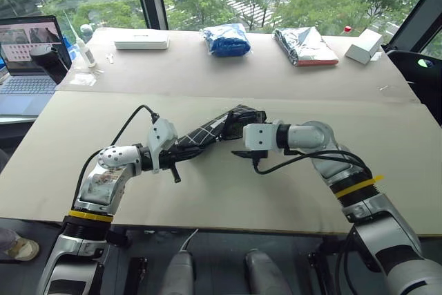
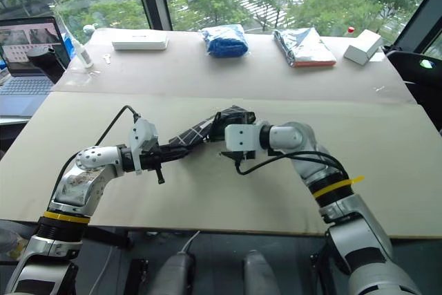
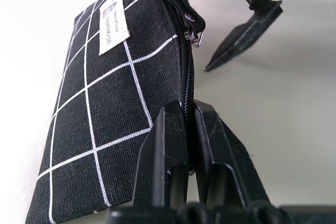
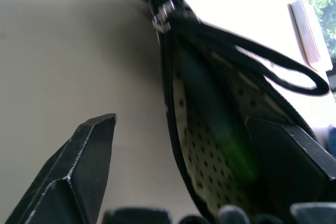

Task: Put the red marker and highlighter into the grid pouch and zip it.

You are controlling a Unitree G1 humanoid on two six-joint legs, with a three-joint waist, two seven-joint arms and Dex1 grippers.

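The pouch's opening gapes around the right gripper's finger, so the robot's right gripper should first back out, then take the black pull strap point(image 4: 273, 55) to close the zipper.
The grid pouch point(image 1: 207, 131) is held up off the table between my two arms, black with white lines and a small white label point(image 3: 113, 22). My left gripper point(image 3: 189, 109) is shut on the pouch's zipper edge. My right gripper point(image 4: 181, 124) is open at the pouch's far end, where the mouth gapes and shows a pale dotted lining point(image 4: 202, 177). A blurred lime-green shape, the highlighter point(image 4: 226, 140), lies inside that mouth between the spread fingers. The black pull strap point(image 4: 273, 69) loops off the zipper. The red marker is out of view.
Along the back of the table lie a white flat box point(image 1: 141, 39), a blue plastic bag point(image 1: 226, 39), a silver foil bag point(image 1: 304, 45) and a small white box point(image 1: 364, 46). A laptop point(image 1: 27, 60) stands at the far left.
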